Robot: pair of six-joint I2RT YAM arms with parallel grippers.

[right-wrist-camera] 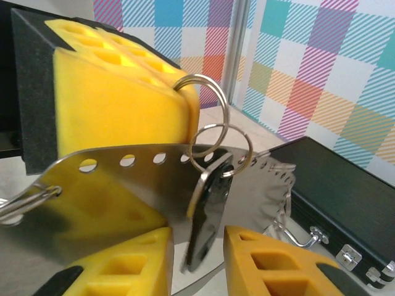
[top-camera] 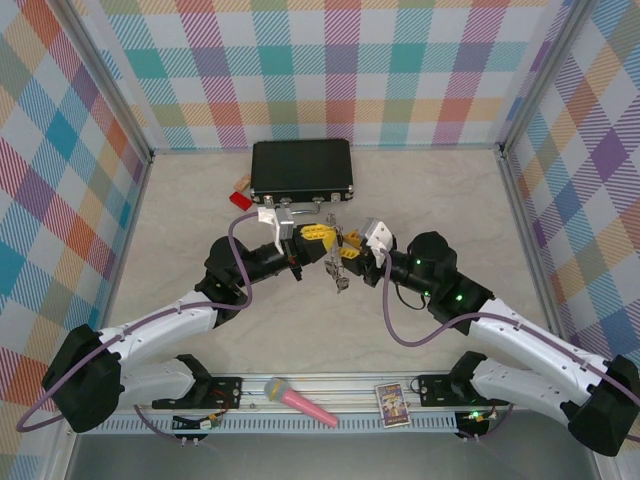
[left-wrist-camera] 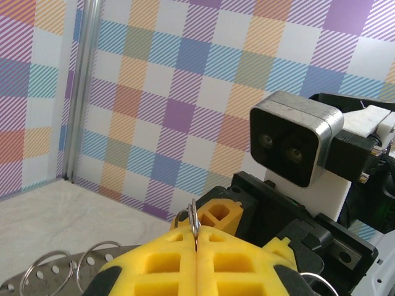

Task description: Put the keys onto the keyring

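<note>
The key dangles between the fingers of my open right gripper, below the ring in my left gripper. Next, my right gripper backs off and pinches that ring (right-wrist-camera: pixel 224 111).
My left gripper (left-wrist-camera: pixel 196 237) is shut, its yellow pads pinching a small split ring (left-wrist-camera: pixel 195 217) of the keyring (right-wrist-camera: pixel 123 179). The keyring is a grey metal piece with holes along its rim, held in the air between both arms. A second ring (right-wrist-camera: pixel 220 148) hangs from the pinched ring and carries a dark key (right-wrist-camera: pixel 207 209). That key hangs, blurred, in the gap between the fingers of my open right gripper (right-wrist-camera: pixel 197 246), touching neither pad. In the top view both grippers meet mid-table (top-camera: pixel 335 248), with keys (top-camera: pixel 341 276) dangling below them.
A black case (top-camera: pixel 302 168) lies shut behind the grippers, with a red piece (top-camera: pixel 240 200) and a wooden block (top-camera: pixel 241 183) at its left. A pink microphone (top-camera: pixel 300 402) and a small card (top-camera: pixel 392 405) lie on the front rail.
</note>
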